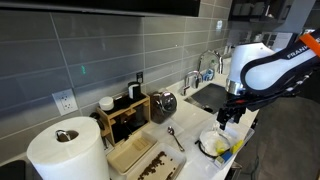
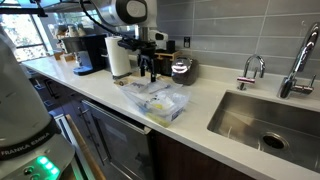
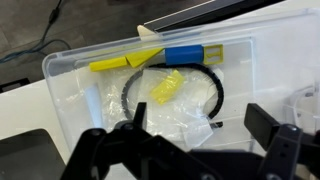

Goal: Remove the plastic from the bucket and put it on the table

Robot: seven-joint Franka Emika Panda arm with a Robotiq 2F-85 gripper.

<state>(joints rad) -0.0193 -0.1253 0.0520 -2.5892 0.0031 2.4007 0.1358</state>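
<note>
My gripper should grab the crumpled clear plastic's edge (image 1: 208, 139) (image 3: 200, 136) by the black loop inside the bucket, on the side away from the blue item.
The bucket (image 3: 172, 92) is a low clear tub with a loose black loop inside, seen from above in the wrist view. It also holds yellow and blue items. A yellow plastic piece (image 3: 165, 88) and crumpled clear plastic (image 3: 185, 125) lie in the bucket. My gripper (image 3: 200, 128) is open and empty just above it, both fingers over its inside. In both exterior views the gripper (image 1: 230, 116) (image 2: 150, 68) hangs over the bin (image 1: 220, 146) (image 2: 156, 101) on the white table (image 2: 205, 108).
A paper towel roll (image 1: 65, 150), a wooden tray (image 1: 135, 156), a spoon (image 1: 175, 138) and a glass jar with a shiny metal lid (image 1: 165, 102) stand along the counter. The sink (image 2: 265, 122) and faucet (image 2: 252, 68) lie beyond the bin. A coffee machine (image 2: 88, 52) stands at the far end.
</note>
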